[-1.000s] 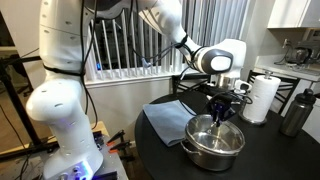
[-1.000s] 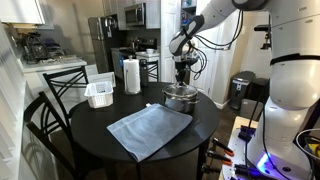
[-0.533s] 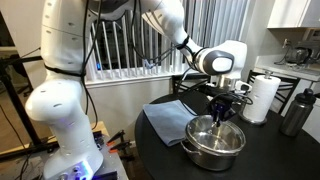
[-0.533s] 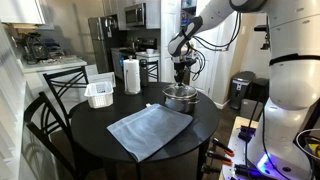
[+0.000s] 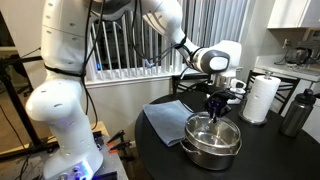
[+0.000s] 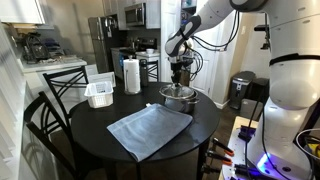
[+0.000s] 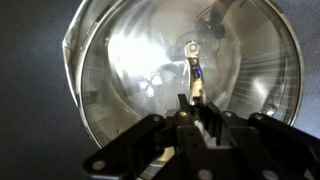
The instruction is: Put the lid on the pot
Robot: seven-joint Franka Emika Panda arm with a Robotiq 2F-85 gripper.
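The glass lid, now roughly level over the pot's mouth, will be let go by my gripper, seated level on the rim of the shiny steel pot [image 5: 212,132] [image 7: 187,66].
The shiny steel pot [image 5: 214,150] stands on the round black table and shows in both exterior views [image 6: 180,101]. The glass lid [image 5: 213,128] lies roughly level over the pot's mouth. In the wrist view its metal rim [image 7: 78,90] sits slightly offset from the pot's rim, and the pot's inside [image 7: 140,70] shows through the glass. My gripper [image 5: 217,107] hangs straight above the pot, also seen in an exterior view [image 6: 180,80], and is shut on the lid's central knob [image 7: 187,112].
A blue-grey cloth [image 5: 165,118] lies beside the pot [image 6: 150,128]. A paper towel roll [image 5: 262,97], a dark bottle [image 5: 294,112] and a white tray [image 6: 99,94] stand on the table. Chairs [image 6: 60,85] surround it.
The lid, held roughly level over the pot before, has moved slightly sideways. The gripper has moved sideways with it.
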